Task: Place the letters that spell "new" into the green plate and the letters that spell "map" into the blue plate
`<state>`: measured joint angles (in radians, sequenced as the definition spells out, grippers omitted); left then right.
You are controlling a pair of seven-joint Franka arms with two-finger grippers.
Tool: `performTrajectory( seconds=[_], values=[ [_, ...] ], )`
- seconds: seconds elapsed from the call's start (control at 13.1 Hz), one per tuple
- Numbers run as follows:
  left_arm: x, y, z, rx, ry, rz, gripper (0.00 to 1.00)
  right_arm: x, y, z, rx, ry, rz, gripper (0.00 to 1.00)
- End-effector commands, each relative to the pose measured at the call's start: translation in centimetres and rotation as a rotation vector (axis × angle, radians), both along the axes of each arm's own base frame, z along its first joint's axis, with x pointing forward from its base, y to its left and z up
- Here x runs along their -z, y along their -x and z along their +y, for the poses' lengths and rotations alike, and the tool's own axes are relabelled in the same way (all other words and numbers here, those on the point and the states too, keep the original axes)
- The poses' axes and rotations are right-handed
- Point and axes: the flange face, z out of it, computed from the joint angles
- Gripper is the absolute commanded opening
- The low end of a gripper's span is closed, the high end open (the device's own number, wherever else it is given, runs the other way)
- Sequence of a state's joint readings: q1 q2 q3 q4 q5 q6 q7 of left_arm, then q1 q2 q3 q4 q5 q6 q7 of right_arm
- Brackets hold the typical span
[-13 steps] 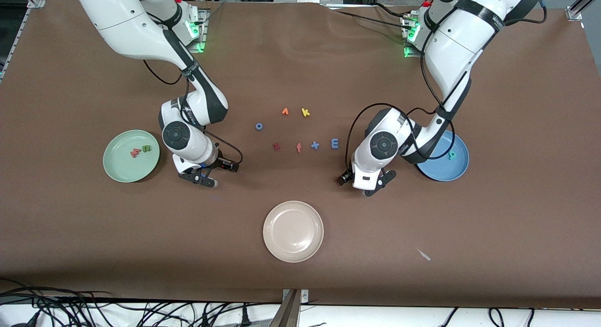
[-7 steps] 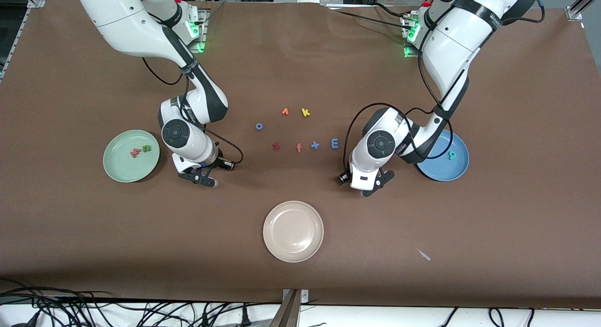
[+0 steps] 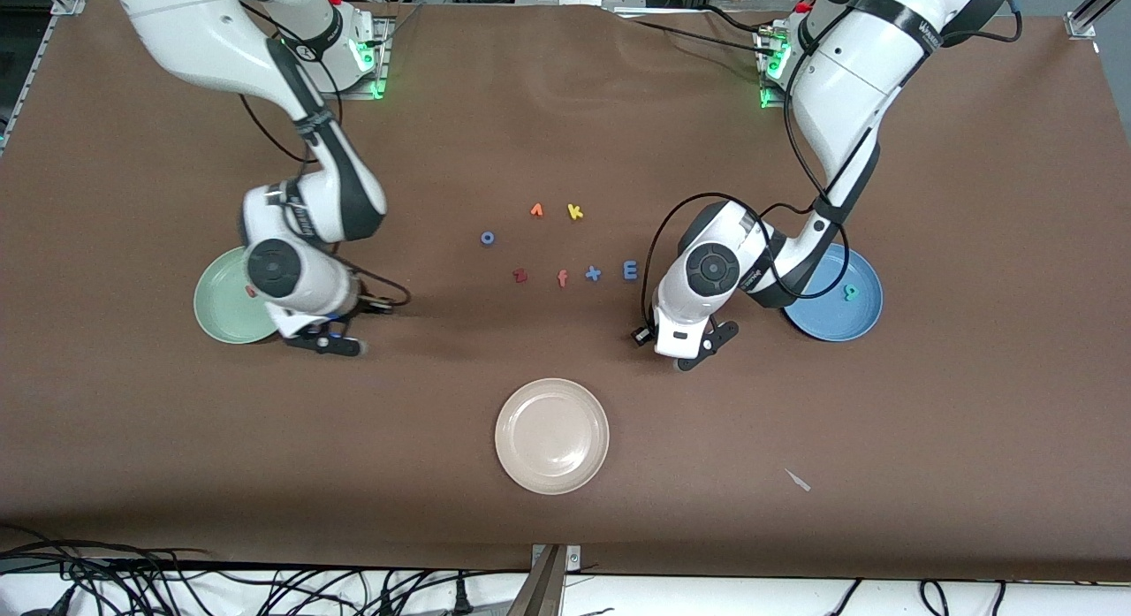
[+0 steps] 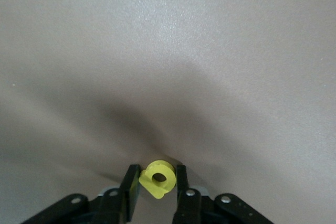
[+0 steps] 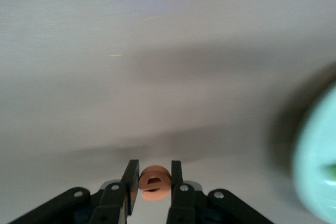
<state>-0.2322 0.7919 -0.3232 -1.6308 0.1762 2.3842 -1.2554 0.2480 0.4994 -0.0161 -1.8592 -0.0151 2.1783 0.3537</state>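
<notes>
Next, my left gripper lets go of the yellow rounded letter in the blue plate [image 3: 823,286], close beside the teal letter.
My right gripper [image 3: 331,343] hangs over the table just beside the green plate [image 3: 216,311], shut on the orange e [image 5: 154,182]. In the right wrist view the green plate [image 5: 317,182] shows at the picture's edge. The right wrist hides the letters lying in that plate. My left gripper [image 3: 698,349] is low over the table between the cream plate and the blue plate [image 3: 835,320], shut on the yellow rounded letter [image 4: 158,178]. The teal letter [image 3: 850,291] lies in the blue plate. The blue m [image 3: 630,269] lies on the table, in the row of loose letters.
A cream-white plate [image 3: 552,436] sits nearest the front camera, mid-table. Loose letters lie in the middle: blue o [image 3: 487,238], orange pointed piece [image 3: 536,210], yellow k [image 3: 575,212], dark red z [image 3: 519,276], orange f [image 3: 562,278], blue x [image 3: 593,273]. A small scrap [image 3: 798,480] lies toward the left arm's end.
The right arm has lifted the orange e and carried it a little way toward the green plate. The left gripper has closed on the yellow letter and shifted slightly.
</notes>
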Motion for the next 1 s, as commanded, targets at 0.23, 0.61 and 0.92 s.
performTrajectory(
  seconds=[0.23,0.61,0.92],
  values=[
    [-0.4,-0.7,1.7,0.018,-0.06,0.02,0.19,-1.6,0.8,-12.1,-0.061,0.05,0.158,0.04],
    [-4.5,-2.2,7.3,0.121,-0.103,0.1,0.17,0.4,0.4,-17.4,0.014,0.054,0.183,1.0],
    [-8.5,-2.7,14.7,0.273,-0.09,0.229,0.16,-4.8,-2.1,-14.5,0.0,0.044,0.216,1.0]
  ],
)
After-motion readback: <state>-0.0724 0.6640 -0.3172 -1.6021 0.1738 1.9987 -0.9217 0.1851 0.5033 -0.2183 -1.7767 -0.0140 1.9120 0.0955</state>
